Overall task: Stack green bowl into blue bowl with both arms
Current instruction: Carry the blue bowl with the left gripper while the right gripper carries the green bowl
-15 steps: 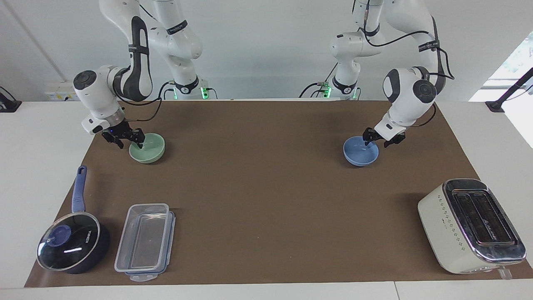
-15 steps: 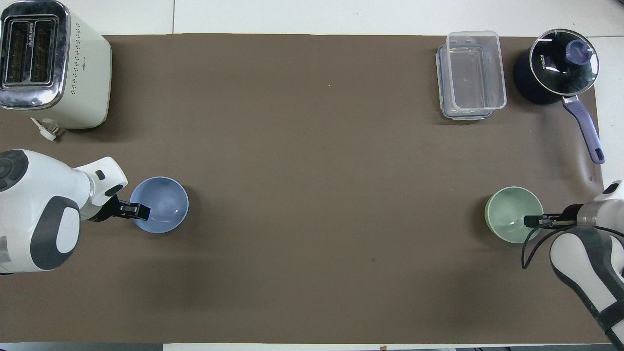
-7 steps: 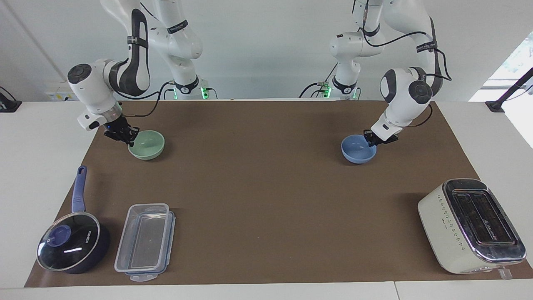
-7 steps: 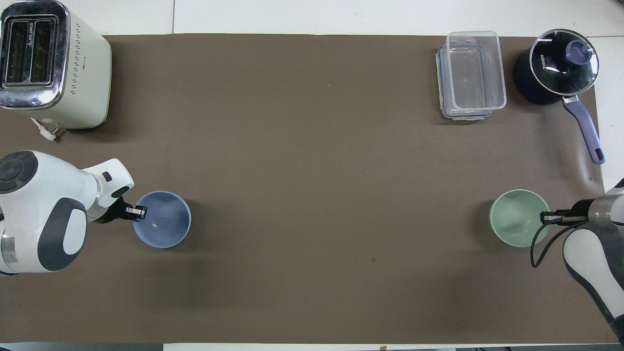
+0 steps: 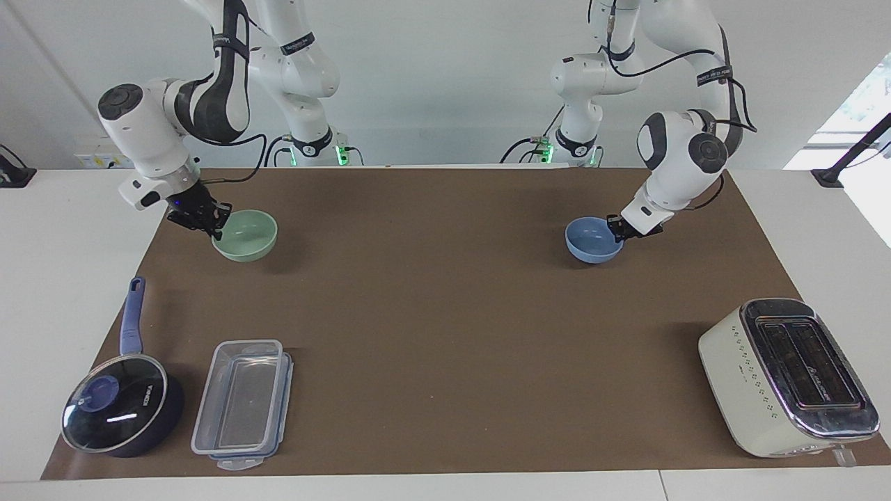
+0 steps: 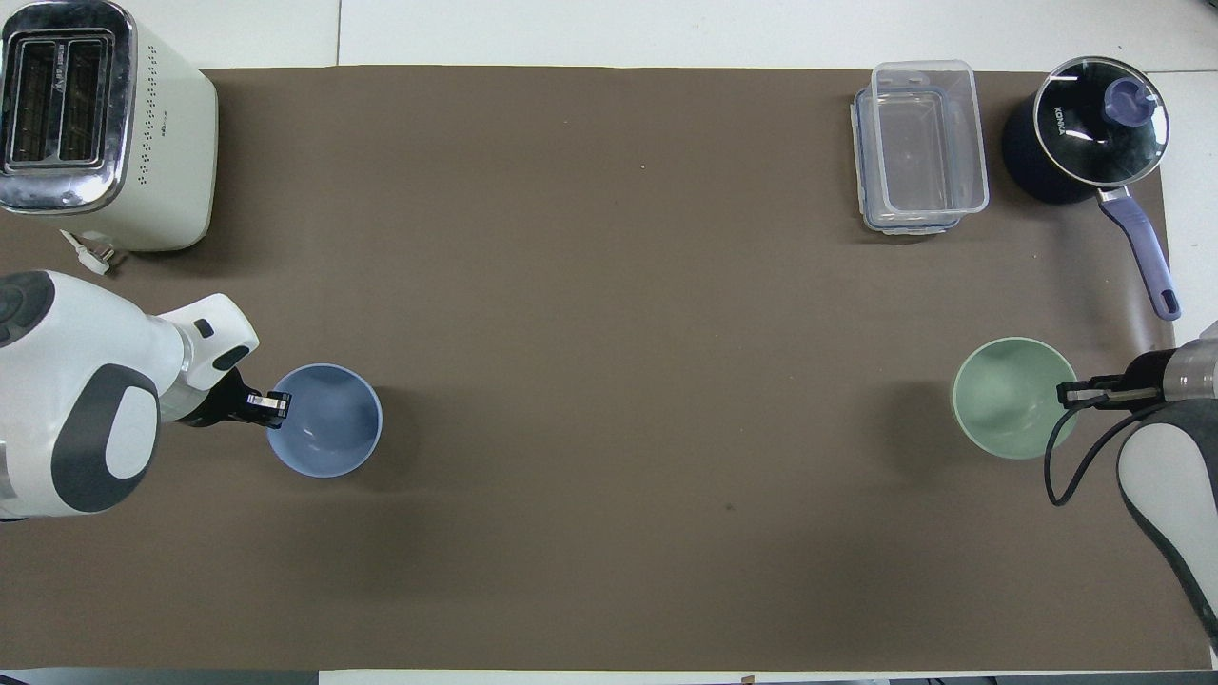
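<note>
My left gripper is going to set the light blue bowl, which hangs just above the mat now, down on the bare middle of the brown mat [image 6: 628, 411].
The pale green bowl [image 5: 249, 236] hangs just above the brown mat at the right arm's end, gripped by its rim; it also shows in the overhead view [image 6: 1007, 400]. My right gripper [image 5: 217, 225] [image 6: 1068, 392] is shut on that rim. The light blue bowl [image 5: 590, 241] [image 6: 328, 423] hangs just above the mat at the left arm's end. My left gripper [image 5: 617, 235] [image 6: 278, 407] is shut on its rim. The two bowls are far apart, and each casts a shadow on the mat.
A cream toaster [image 5: 786, 376] [image 6: 95, 124] stands farther from the robots at the left arm's end. A clear lidded container [image 5: 243, 403] [image 6: 918, 143] and a dark blue saucepan [image 5: 118, 410] [image 6: 1085, 128] stand farther out at the right arm's end.
Both grippers closed on the bowl rims and lifted the bowls off the mat. The light blue bowl has shifted a little toward the middle of the table.
</note>
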Robot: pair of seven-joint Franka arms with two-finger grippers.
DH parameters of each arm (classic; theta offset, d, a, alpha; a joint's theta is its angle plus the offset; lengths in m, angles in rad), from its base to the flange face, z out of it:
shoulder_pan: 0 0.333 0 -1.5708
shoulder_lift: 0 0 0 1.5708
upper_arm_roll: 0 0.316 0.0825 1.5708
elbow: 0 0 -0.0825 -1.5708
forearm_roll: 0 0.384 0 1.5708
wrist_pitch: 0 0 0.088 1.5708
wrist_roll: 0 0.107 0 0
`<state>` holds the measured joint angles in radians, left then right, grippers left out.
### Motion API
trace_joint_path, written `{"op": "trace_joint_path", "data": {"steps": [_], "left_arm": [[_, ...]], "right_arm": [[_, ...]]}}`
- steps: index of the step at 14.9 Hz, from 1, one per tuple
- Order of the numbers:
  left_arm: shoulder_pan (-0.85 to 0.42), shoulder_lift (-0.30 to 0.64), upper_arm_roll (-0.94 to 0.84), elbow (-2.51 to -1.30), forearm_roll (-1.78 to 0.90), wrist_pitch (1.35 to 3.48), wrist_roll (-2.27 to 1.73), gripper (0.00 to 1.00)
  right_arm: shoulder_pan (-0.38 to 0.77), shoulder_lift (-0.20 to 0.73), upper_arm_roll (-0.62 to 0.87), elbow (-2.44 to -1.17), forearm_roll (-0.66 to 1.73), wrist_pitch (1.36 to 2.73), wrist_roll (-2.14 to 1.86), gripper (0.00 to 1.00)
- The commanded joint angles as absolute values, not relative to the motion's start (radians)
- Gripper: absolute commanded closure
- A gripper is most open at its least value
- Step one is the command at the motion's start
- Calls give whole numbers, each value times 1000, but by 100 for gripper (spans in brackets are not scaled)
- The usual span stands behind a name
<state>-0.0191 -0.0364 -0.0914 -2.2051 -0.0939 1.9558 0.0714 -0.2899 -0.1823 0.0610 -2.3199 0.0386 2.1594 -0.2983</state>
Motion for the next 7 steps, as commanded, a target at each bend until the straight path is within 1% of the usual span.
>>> {"op": "trace_joint_path", "data": {"steps": [1,2,3,5,7], "left_arm": [[-144,96,-94,-1906,-123,1764,-162,100],[-203,113,-92,-1863,-159,1755,-257,100],[-268,118,-91,-1855,-201,1773,-356,100],[-397,121,-92,-1868,-218,1851,-532,100],[-480,165,-94,-1870,-271,1887,-612,100]], "right_arm": [[-264,-202,77,-2269,58,2103,-256,100],[-247,-202,77,-2243,58,2071,-246,100],[-236,-202,78,-2211,58,2036,-227,100],[-174,-198,81,-2154,58,1976,-148,100],[-109,-190,83,-2112,58,1941,-47,100]]}}
